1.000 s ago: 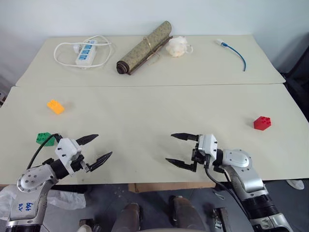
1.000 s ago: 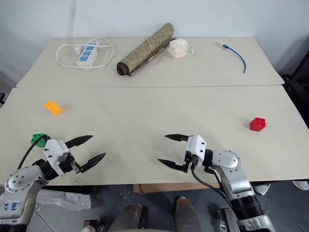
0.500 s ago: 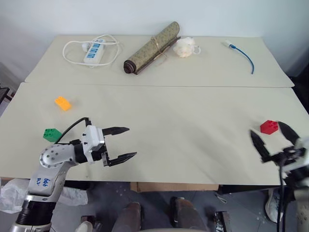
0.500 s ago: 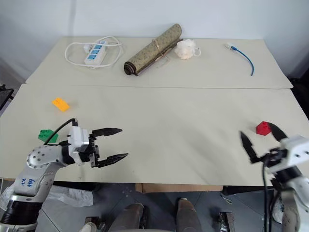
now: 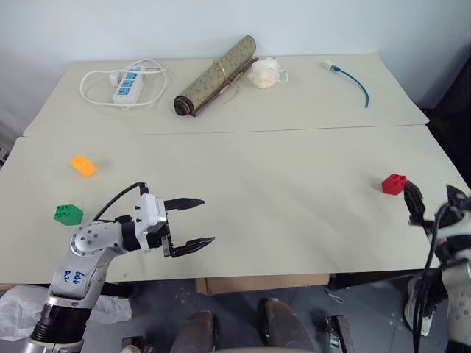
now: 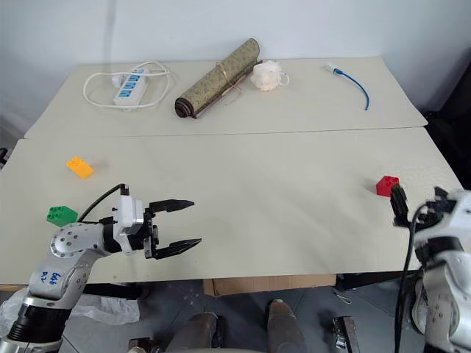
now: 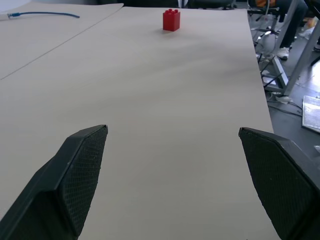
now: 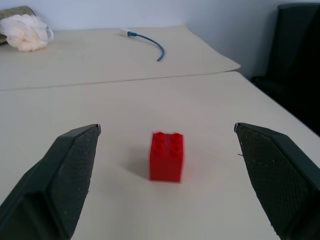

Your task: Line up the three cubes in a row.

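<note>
The green cube in front of the orange-yellow cube is next for my left gripper, which should go there and close on the green cube's opposite sides [image 5: 71, 217].
The red cube [image 5: 394, 184] stands near the table's right edge. My right gripper [image 5: 430, 200] is open just short of it, and in the right wrist view the red cube [image 8: 166, 156] sits ahead of and between the spread fingers [image 8: 75, 170], untouched. The green cube [image 5: 68, 214] lies at the front left, with the orange-yellow cube [image 5: 83, 165] farther back. My left gripper [image 5: 206, 220] is open and empty to the right of the green cube, pointing right across the table [image 5: 280, 198]. Its wrist view shows the red cube [image 7: 171, 20] far off.
On the rear table lie a white power strip with its cord [image 5: 126, 81], a rolled mat [image 5: 217, 76], a white puff [image 5: 265, 72] and a blue cable [image 5: 357, 82]. A seam [image 5: 221, 132] runs between the two tables. The table's right edge [image 5: 449, 165] is close to the red cube.
My right gripper has swung from the front middle of the table out to the right and now faces the red cube. My left gripper shifted right and turned rightwards. The cubes have not moved.
</note>
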